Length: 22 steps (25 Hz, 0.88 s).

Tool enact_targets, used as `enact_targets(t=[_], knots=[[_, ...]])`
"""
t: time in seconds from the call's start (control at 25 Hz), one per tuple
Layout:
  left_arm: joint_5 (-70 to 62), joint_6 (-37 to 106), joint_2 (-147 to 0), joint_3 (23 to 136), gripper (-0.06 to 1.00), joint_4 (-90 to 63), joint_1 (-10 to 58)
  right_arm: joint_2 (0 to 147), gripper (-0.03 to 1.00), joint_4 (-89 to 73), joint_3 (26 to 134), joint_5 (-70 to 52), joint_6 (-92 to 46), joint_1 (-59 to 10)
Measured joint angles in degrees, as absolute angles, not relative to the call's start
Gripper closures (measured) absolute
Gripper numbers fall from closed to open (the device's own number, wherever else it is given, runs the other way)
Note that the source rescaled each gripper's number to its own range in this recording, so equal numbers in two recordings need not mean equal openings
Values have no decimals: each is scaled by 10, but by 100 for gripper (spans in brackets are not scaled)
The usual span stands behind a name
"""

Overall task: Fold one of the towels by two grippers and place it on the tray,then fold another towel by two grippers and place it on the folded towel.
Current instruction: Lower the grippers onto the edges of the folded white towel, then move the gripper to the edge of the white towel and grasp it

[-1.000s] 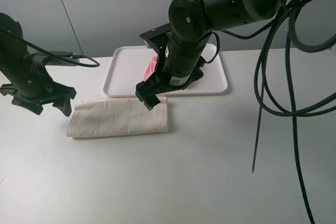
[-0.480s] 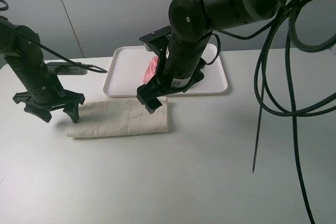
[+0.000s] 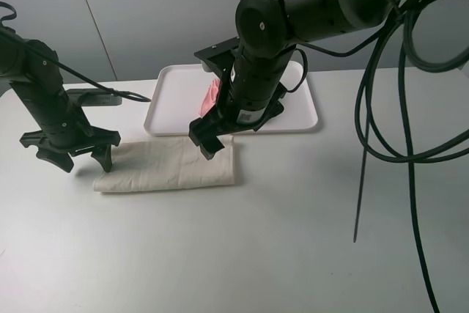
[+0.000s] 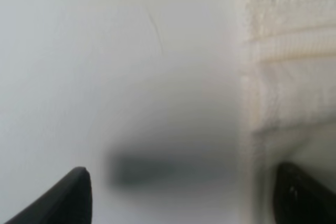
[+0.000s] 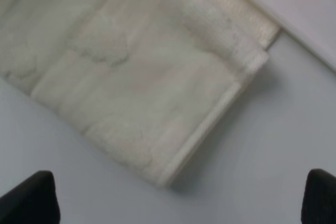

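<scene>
My right gripper is going to close on the middle of the cream-white towel's short edge (image 3: 230, 167) (image 5: 196, 136), the one farther from my left gripper.
The cream-white towel (image 3: 165, 165) lies folded into a long strip on the table in front of the tray (image 3: 176, 100). The pale pink towel (image 3: 212, 94) rests on the tray, mostly hidden behind the right arm. My left gripper (image 3: 82, 159) is open, low at the strip's left end; in its wrist view the gripper (image 4: 181, 198) straddles the towel's edge (image 4: 294, 66), one finger over cloth and one over bare table. My right gripper (image 3: 207, 141) is open above the strip's right end. Its wrist view looks between the open jaws of the gripper (image 5: 176, 200) at the towel's corner (image 5: 142, 87).
The tray's near rim (image 5: 310, 14) runs just behind the towel's right end. Black cables (image 3: 366, 130) hang over the table's right side. A cable (image 3: 110, 94) trails from the left arm towards the tray's left edge.
My left gripper has moved right and turned, coming down to the towel's left end. The right gripper has hardly moved. The towel lies as before.
</scene>
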State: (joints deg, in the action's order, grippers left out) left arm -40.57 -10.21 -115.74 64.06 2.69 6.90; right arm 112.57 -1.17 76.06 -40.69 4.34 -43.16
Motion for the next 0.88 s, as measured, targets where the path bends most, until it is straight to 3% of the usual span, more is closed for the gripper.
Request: enact_targets(t=[0.28, 0.88], knots=[[-408, -103, -1174, 646, -1, 25, 69, 1128, -3, -15, 763, -407, 50, -428], [-413, -103, -1176, 647, -1, 23, 69, 1245, -3, -22, 884, -478, 106, -411]])
